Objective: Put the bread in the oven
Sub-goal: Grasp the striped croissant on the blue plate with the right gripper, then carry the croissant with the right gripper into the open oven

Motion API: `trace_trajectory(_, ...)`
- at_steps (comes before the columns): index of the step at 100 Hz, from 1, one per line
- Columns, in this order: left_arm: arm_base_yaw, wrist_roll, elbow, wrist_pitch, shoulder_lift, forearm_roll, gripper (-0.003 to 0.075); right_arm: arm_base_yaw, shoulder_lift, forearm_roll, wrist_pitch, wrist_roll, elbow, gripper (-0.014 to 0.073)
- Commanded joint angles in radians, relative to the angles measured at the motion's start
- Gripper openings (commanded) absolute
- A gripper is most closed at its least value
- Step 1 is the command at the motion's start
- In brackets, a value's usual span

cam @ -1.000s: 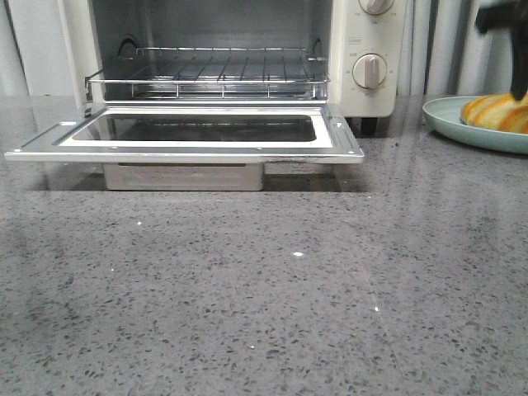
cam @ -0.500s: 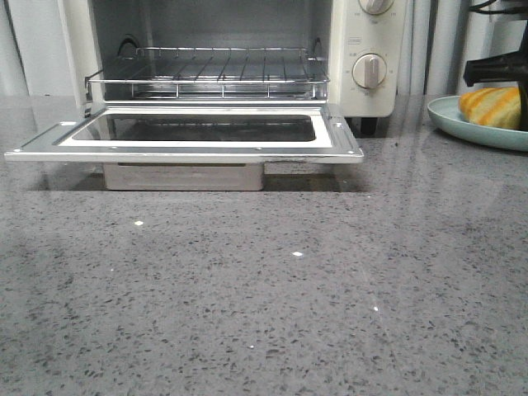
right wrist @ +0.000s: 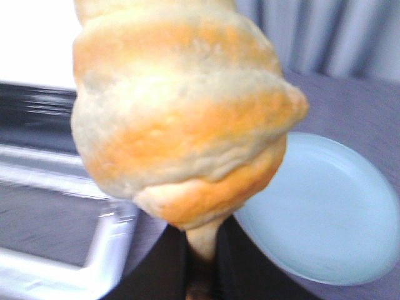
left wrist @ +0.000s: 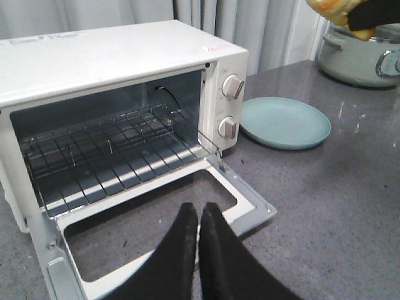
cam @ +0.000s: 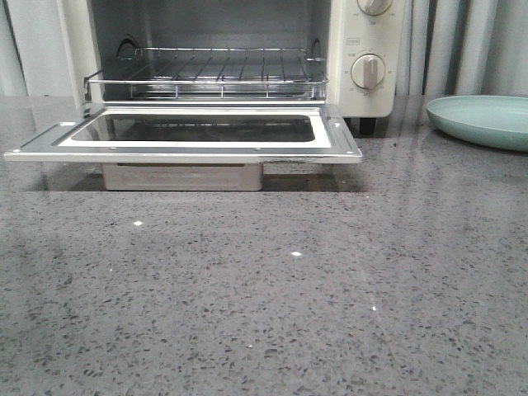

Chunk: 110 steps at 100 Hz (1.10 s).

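My right gripper will let go of the bread on the middle of the oven's wire rack (cam: 219, 51), above the folded-down glass door.
The cream-white oven (cam: 363, 49) stands at the back with its glass door (cam: 190, 132) folded down flat and its wire rack (cam: 206, 70) bare; it also shows in the left wrist view (left wrist: 112, 62). My right gripper (right wrist: 201, 250) is shut on the tapered end of the bread (right wrist: 181, 112) and holds it in the air above the counter, between the oven door and the plate. The bread's edge shows at the top right of the left wrist view (left wrist: 334, 11). My left gripper (left wrist: 199, 212) is shut and empty above the oven door's front edge. Neither gripper shows in the front view.
A pale green plate (cam: 483, 120) lies bare on the grey counter right of the oven, also in the wrist views (left wrist: 284, 122) (right wrist: 325, 212). A grey-green pot (left wrist: 359, 53) stands to the right of it. Curtains hang at the back.
The right gripper closed on the bread on the plate and lifted it up out of the front view. The plate is now bare.
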Motion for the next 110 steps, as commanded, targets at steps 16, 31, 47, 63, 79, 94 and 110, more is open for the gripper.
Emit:
trace_trajectory(16,0.002,-0.003,-0.028,-0.157,-0.001,-0.015,-0.0021,0.308,-0.003,0.030,-0.072,-0.024,-0.029,-0.0067)
trace_trajectory(31,0.002,-0.003,-0.028,-0.128,-0.001,-0.015,-0.0021,0.428,0.120,-0.009,-0.110,-0.024,-0.031,-0.0067)
trace_trajectory(47,0.002,-0.003,-0.028,-0.082,-0.024,-0.017,-0.0021,0.424,0.301,-0.066,-0.053,-0.024,-0.093,-0.0067)
trace_trajectory(63,0.002,-0.003,-0.028,-0.057,-0.099,-0.017,-0.0021,0.380,0.444,-0.065,-0.027,-0.007,-0.207,-0.0067)
trace_trajectory(79,0.002,-0.003,-0.028,-0.052,-0.159,-0.015,-0.0021,0.342,0.543,-0.080,-0.020,-0.007,-0.328,-0.0067)
trace_trajectory(94,0.002,-0.003,-0.028,-0.021,-0.174,-0.015,-0.0021,0.320,0.616,-0.126,-0.020,-0.007,-0.423,-0.0067)
trace_trajectory(110,0.002,-0.003,-0.028,-0.006,-0.174,-0.015,-0.0021,0.314,0.689,-0.188,-0.020,-0.007,-0.497,-0.0067)
